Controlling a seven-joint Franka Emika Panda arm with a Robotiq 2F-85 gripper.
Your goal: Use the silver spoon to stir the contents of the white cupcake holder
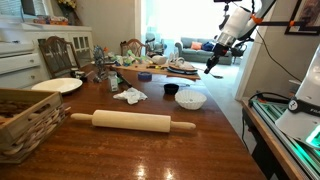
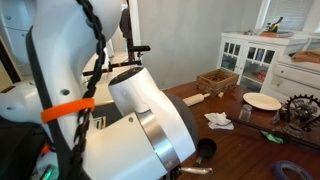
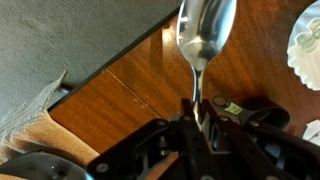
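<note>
Next, my gripper releases the silver spoon on the table [image 1: 191, 86] [image 3: 187, 107] just behind the white cupcake holder, next to the small dark cup. The spoon is high above the table now.
My gripper [image 3: 197, 112] is shut on the handle of the silver spoon [image 3: 203, 32], whose bowl points away from the wrist camera over the wooden table's edge. In an exterior view the gripper [image 1: 212, 64] hangs high above the far right part of the table, well above and right of the white cupcake holder [image 1: 191, 99]. The holder's fluted white edge shows at the right rim of the wrist view [image 3: 306, 50]. In the exterior view filled by the robot arm, the holder is hidden.
A wooden rolling pin [image 1: 132, 122] lies across the table front. A small dark cup [image 1: 171, 89] stands beside the holder. A crumpled white cloth [image 1: 130, 95], a flat white plate [image 1: 56, 86], a wicker basket [image 1: 25, 118] and clutter at the far end also sit on the table.
</note>
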